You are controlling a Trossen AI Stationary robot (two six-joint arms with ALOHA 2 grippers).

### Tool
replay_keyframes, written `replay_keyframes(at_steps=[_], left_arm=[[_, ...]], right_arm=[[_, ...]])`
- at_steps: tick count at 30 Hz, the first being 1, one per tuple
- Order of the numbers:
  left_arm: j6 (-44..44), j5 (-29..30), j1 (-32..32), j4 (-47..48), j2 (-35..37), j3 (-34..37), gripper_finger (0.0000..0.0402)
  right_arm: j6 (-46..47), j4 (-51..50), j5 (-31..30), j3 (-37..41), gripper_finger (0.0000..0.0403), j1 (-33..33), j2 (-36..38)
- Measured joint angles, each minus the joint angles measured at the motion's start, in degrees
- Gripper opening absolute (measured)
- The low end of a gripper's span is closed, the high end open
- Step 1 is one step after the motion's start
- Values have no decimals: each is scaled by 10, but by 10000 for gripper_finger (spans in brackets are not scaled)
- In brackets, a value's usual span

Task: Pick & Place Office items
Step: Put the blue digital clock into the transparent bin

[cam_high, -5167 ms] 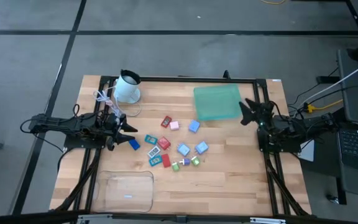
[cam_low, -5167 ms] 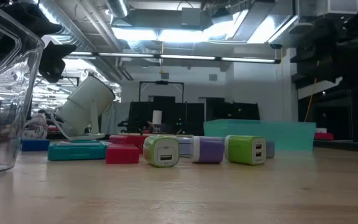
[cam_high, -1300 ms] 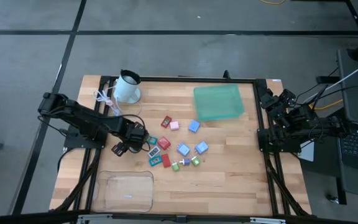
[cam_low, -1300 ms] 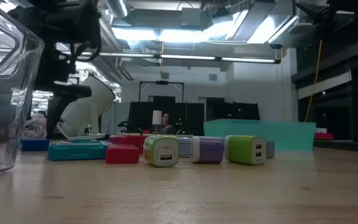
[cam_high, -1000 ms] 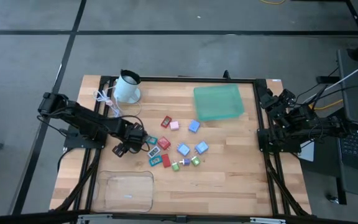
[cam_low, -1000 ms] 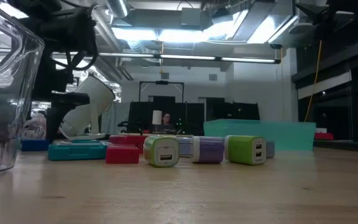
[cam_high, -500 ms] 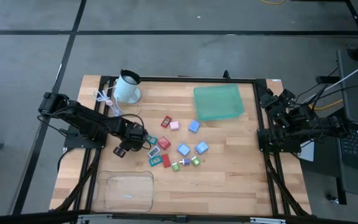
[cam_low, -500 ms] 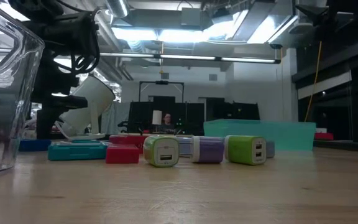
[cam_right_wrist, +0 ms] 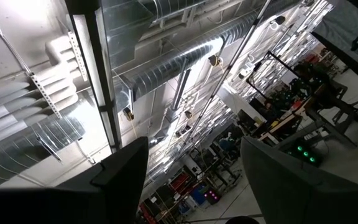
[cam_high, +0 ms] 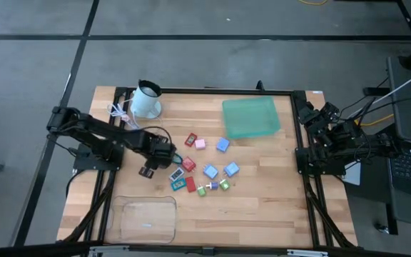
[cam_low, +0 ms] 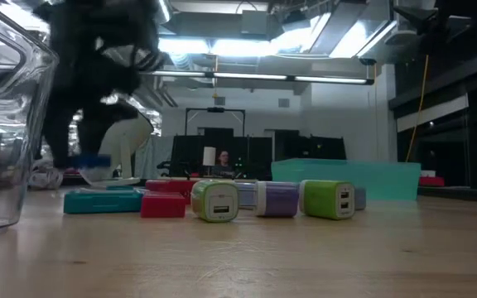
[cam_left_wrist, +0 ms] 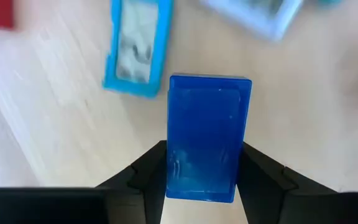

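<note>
My left gripper is to release the dark blue block inside the clear container [cam_high: 165,203], by the corner of the container that is nearest the red piece.
A dark blue rectangular block [cam_left_wrist: 207,124] sits between my left gripper's [cam_left_wrist: 205,180] fingers, which are shut on it; in the low view the block [cam_low: 85,157] shows blurred above the table. From above, my left gripper [cam_high: 149,169] is at the left end of the cluster of small red, blue, teal, pink and green office items [cam_high: 204,170]. A teal piece [cam_left_wrist: 135,46] lies flat on the wood below it. My right gripper [cam_right_wrist: 191,180] is open, parked past the table's right edge [cam_high: 320,118] and pointing up at the ceiling. My left gripper pinches the blue block between its two fingers, one finger [cam_left_wrist: 151,174] on each long side, near the block's end closest to the wrist [cam_left_wrist: 202,183]. The fingers come from above, pointing down, and lie along the block. The block is lifted clear of the table.
A white mug [cam_high: 146,100] and a white coiled cord [cam_high: 119,112] sit at the far left. A teal tray [cam_high: 249,117] lies at the far right, and a clear container [cam_high: 148,219] at the near left. Green and purple cubes [cam_low: 272,200] stand nearest the low camera.
My left gripper came down over the blue block at the cluster's left end, then rose and shifted a little toward the table's right. The block went up with it, off the wood. The right arm stayed still, its gripper turned up at the ceiling.
</note>
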State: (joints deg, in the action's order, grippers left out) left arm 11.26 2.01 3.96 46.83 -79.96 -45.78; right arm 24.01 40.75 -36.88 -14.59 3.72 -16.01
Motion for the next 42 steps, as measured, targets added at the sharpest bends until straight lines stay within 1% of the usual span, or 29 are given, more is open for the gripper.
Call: replay_keyframes(at_steps=[4, 6, 8, 13, 16, 18, 21, 23, 26, 31, 33, 35, 38, 42], left_arm=[[-66, -27, -30, -3, 29, -51, 152], [-95, -44, -45, 2, 42, -66, 152], [-122, -68, -60, -16, 57, -77, 152], [-212, -207, -79, -90, 93, -80, 152], [-245, -281, -67, -129, 109, -80, 152], [-262, -329, -46, -141, 118, -80, 152], [-292, -365, 9, -144, 125, -80, 152], [-311, -356, 55, -135, 124, -80, 152], [-341, -316, 131, -128, 103, -80, 152], [-392, -299, 242, -154, 34, -80, 152], [-407, -275, 278, -169, 3, -80, 152], [-425, -239, 304, -169, -28, -80, 152], [-439, -186, 324, -166, -71, -80, 152], [-453, -154, 341, -178, -124, -83, 152]], right_arm=[[6, 0, -2, 0, 261, 0, 0], [7, 0, -2, 0, 261, 0, 0], [13, 0, -1, 0, 261, 0, 0], [19, 0, 3, 0, 261, 0, 0], [26, 0, 4, 0, 261, 0, 0], [32, 0, 6, 0, 261, 0, 0], [40, 0, 14, 0, 261, 0, 0], [40, 0, 16, 0, 261, 0, 0], [40, -1, 16, 0, 261, 0, 0], [40, -4, 15, 0, 261, 0, 0], [40, -5, 15, 0, 261, 0, 0], [40, -5, 15, 0, 261, 0, 0], [41, -5, 13, 0, 261, 0, 0], [54, -5, 4, 0, 261, 0, 0]])
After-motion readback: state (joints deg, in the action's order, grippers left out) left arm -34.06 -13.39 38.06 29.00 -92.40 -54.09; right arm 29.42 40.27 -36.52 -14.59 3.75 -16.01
